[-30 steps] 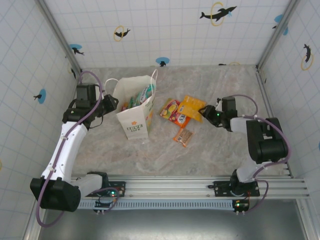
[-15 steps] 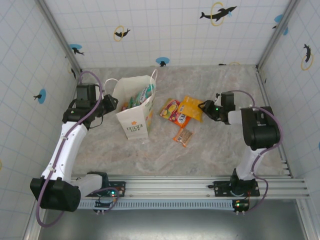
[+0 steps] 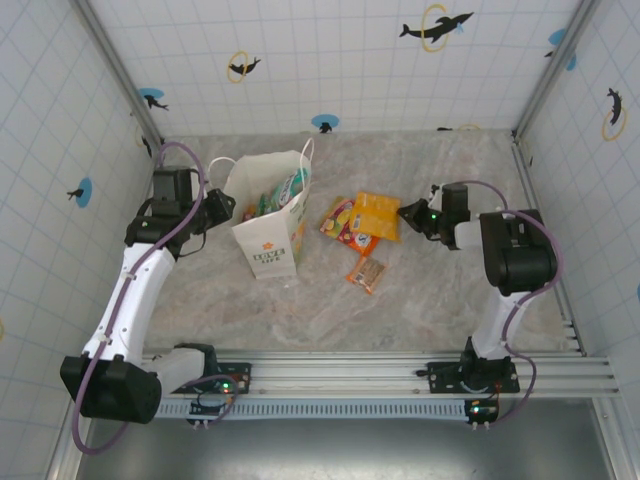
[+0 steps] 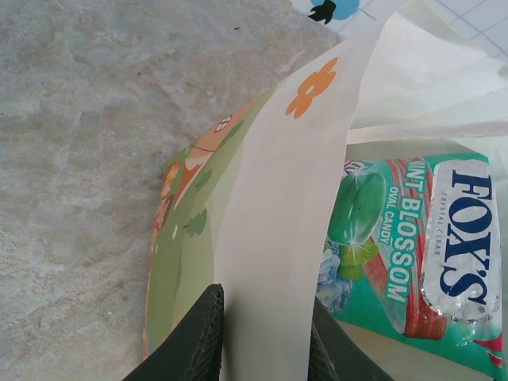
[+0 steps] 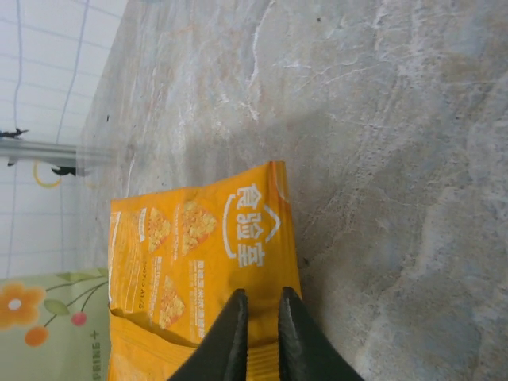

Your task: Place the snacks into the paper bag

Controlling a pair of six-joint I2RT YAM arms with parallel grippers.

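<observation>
The fingers of the robot's right gripper sit too shallow at the edge of the yellow-orange packet, so they should open and take more of the packet (image 3: 388, 211) before lifting it.
The white paper bag (image 3: 268, 232) stands upright at left centre with its mouth open. My left gripper (image 3: 214, 207) is shut on the bag's left wall (image 4: 278, 214), one finger (image 4: 197, 343) outside and one inside. A green Fox's candy packet (image 4: 413, 238) and other snacks (image 3: 282, 192) lie in the bag. My right gripper (image 3: 406, 212) is shut on the edge of a yellow-orange snack packet (image 3: 378, 214) (image 5: 198, 262), right of the bag. A red, yellow and purple packet (image 3: 343, 222) lies partly under it. A small orange packet (image 3: 367, 272) lies on the table nearer the arms.
The marble table (image 3: 450, 290) is enclosed by white tiled walls with dolphin stickers (image 3: 436, 26). A metal rail (image 3: 400, 372) runs along the near edge by the arm bases. Bare table stretches in front of the bag and the packets.
My right gripper has shifted a little left and away from the arm bases, turning the yellow-orange packet with it, and the right arm has folded inward. The left arm and bag have not moved.
</observation>
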